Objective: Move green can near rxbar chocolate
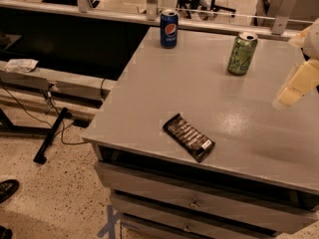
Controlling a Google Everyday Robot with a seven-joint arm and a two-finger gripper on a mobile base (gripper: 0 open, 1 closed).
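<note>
I move my gripper to the green can next and close it around the upper half of the can's body [243, 48], just below the can's top.
The green can [242, 54] stands upright on the grey table [149, 98], at the far right. The rxbar chocolate [188, 137], a flat dark bar, lies at an angle near the table's front edge. My gripper [295, 86] hangs above the table at the right edge of the camera view. It is to the right of the green can and a little nearer than it, clear of it and holding nothing I can see. Part of the gripper is cut off by the picture's edge.
A blue Pepsi can [169, 29] stands at the table's far left corner. Drawers [199, 203] sit under the tabletop. A lower black bench [45, 78] with cables stands to the left. A rail [209, 24] runs behind the table.
</note>
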